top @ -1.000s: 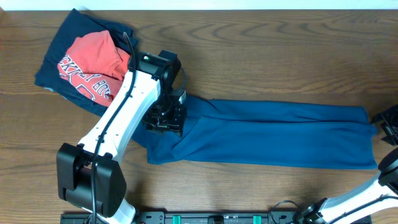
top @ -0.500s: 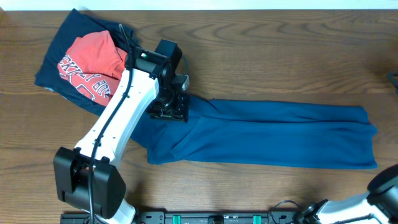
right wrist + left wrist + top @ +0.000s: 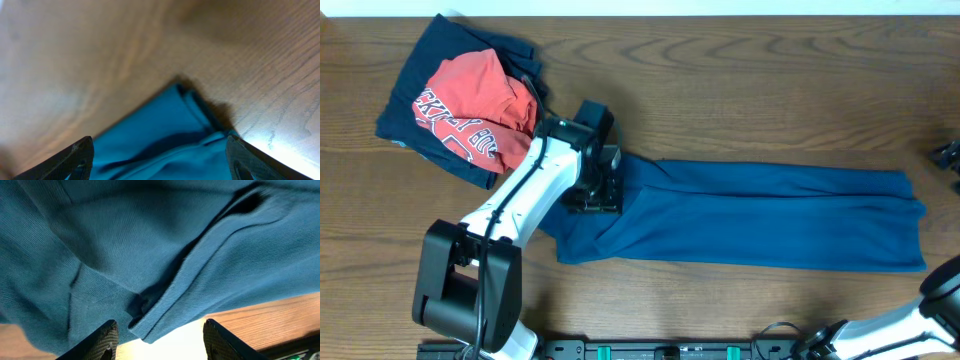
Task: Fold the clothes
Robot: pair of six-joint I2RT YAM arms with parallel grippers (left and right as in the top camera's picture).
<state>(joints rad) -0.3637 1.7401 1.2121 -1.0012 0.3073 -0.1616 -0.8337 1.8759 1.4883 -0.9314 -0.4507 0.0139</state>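
Observation:
The middle of the end [image 3: 904,204] [image 3: 214,138] of the blue T-shirt farthest from my left gripper, where its layers meet, will be gripped by my right gripper.
The blue T-shirt [image 3: 750,215] lies flat as a long strip across the table's middle. My left gripper [image 3: 592,188] hovers over its left end. In the left wrist view that gripper [image 3: 162,342] is open, with a folded hem [image 3: 165,322] of the shirt just ahead of the gap and not pinched. My right gripper [image 3: 950,155] shows only at the far right edge, off the shirt. In the right wrist view it [image 3: 162,162] stands wide open above the shirt's corner [image 3: 170,130], holding nothing. A red tee [image 3: 465,100] with white lettering lies on a navy garment [image 3: 420,70] at the back left.
The wooden table [image 3: 750,90] shows bare behind the shirt. The left arm's base [image 3: 465,290] stands at the front left, and part of the right arm [image 3: 945,290] at the front right corner. A black rail [image 3: 650,350] runs along the front edge.
My right gripper has opened wider and drawn back from the shirt's right end toward the far right edge. The left gripper came down over the shirt's left end. The shirt has stayed put.

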